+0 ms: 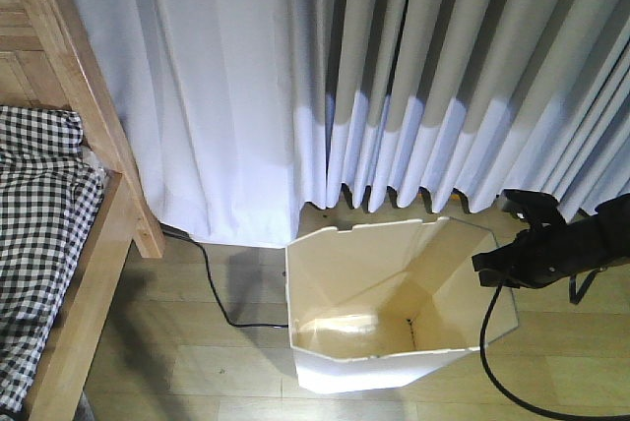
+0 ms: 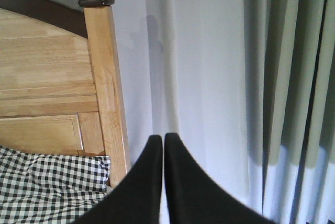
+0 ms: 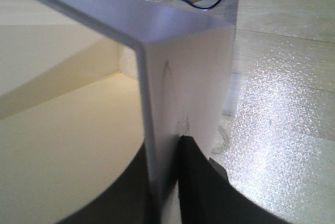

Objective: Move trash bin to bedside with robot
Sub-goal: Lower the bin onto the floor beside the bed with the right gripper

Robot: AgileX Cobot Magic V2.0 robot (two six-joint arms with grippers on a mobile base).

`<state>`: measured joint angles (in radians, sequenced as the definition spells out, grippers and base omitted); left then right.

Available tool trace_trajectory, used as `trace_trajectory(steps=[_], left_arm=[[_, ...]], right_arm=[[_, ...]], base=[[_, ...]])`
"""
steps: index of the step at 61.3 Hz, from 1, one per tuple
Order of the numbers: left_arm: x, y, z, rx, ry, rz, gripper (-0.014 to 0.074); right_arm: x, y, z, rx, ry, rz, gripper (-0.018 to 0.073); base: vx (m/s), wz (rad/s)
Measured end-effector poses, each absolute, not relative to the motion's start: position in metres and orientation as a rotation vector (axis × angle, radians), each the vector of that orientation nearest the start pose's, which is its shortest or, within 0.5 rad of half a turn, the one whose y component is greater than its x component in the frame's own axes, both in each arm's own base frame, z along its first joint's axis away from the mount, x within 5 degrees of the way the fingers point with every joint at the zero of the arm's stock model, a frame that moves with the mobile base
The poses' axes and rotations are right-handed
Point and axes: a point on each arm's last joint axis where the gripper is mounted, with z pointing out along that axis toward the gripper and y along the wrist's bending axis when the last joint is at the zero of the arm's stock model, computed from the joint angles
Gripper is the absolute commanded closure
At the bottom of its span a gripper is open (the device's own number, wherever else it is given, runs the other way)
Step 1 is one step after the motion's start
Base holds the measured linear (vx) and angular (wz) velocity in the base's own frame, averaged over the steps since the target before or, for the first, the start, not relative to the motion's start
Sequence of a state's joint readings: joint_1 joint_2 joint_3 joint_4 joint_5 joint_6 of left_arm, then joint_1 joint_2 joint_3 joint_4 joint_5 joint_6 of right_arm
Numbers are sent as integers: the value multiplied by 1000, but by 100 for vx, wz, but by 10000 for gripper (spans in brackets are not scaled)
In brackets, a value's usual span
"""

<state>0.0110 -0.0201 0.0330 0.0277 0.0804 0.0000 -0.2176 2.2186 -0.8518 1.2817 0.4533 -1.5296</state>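
I will let go of the white trash bin with my right gripper on the wooden floor [image 1: 366, 387] beside the loose black cable.
The white trash bin [image 1: 394, 273], cream inside, is held up above the wooden floor below the curtain, a short way right of the bed. The bed's light wooden frame [image 1: 94, 234] and black-and-white checked bedding [image 1: 39, 205] fill the left edge. My right gripper [image 1: 489, 266] reaches in from the right on a slim black arm and is shut on the bin's right rim. In the right wrist view the bin wall [image 3: 183, 77] runs between the fingers of the right gripper [image 3: 165, 148]. My left gripper [image 2: 163, 137] is shut on nothing, pointing at the bed post [image 2: 104, 77] and the curtain.
White and grey curtains [image 1: 394, 77] hang to the floor behind the bin. A loose black cable [image 1: 221, 303] lies on the floor between bed and bin. Another black cable [image 1: 502, 382] trails from the right arm in front of the bin.
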Motion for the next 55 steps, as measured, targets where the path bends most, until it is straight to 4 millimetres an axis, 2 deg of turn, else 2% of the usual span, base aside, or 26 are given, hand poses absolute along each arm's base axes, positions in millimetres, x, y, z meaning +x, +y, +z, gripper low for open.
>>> trace_trajectory(steps=[9,21,29,55], left_arm=[[56,1,196,11,1577,32,603],[56,1,196,11,1577,32,603],[56,1,196,11,1577,32,603],[56,1,196,11,1577,32,603]], right_arm=[[319,-32,-1,-129,2833,546,564],[337,-37,-29,-78,2860,543,564],[350,-41,-52,-90,2875,517,561],[379,-50,-141,56,2921,500,558]], base=[[0,0],[0,0],[0,0],[0,0]])
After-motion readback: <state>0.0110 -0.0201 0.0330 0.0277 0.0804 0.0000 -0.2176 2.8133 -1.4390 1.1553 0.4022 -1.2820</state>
